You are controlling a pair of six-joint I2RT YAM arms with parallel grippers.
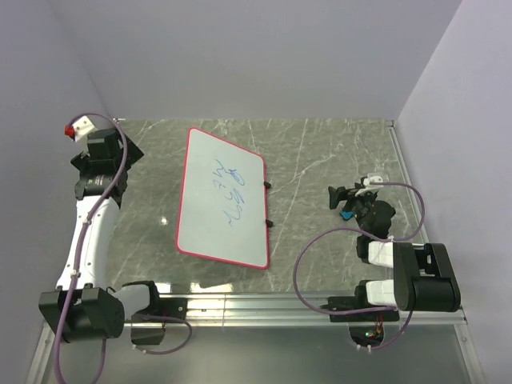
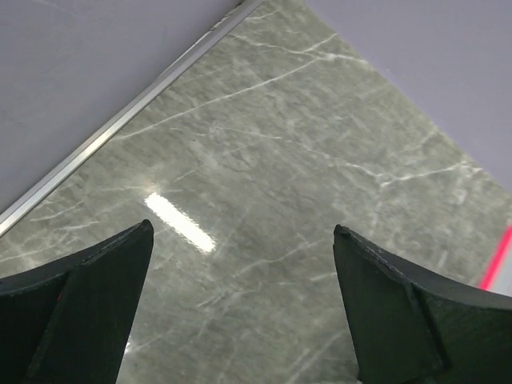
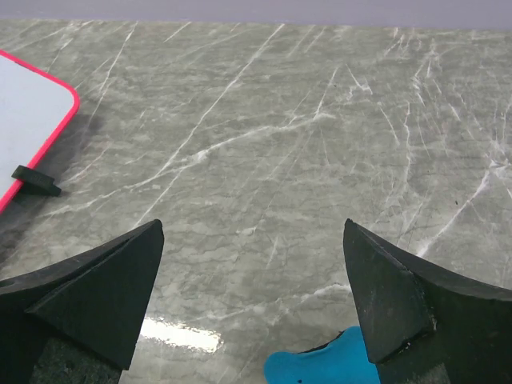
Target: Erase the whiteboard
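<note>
I will close my right gripper on the narrow middle of the blue eraser (image 1: 348, 214) (image 3: 322, 363), because the blue scribbles on the whiteboard need wiping.
The whiteboard (image 1: 210, 216) lies flat in the middle of the table, with a red-pink rim, blue scribbles (image 1: 230, 190) and two black clips (image 1: 268, 186) on its right edge. My left gripper (image 1: 108, 154) is open and empty at the far left, left of the board. In the left wrist view, its open gripper (image 2: 242, 232) is over bare table, with a sliver of the board's rim (image 2: 496, 268) at the right. My right gripper (image 1: 346, 198) is open to the right of the board. A small blue eraser (image 3: 328, 364) lies low between its jaws, by the right finger. The board's corner (image 3: 32, 104) shows at the left there.
The table is grey marble with a metal rail (image 1: 304, 304) along the near edge. Lilac walls close it in at the back and on both sides. A metal strip (image 2: 120, 120) marks the table's edge by the left wall. A red and white part (image 1: 80, 126) sits by the left arm's wrist.
</note>
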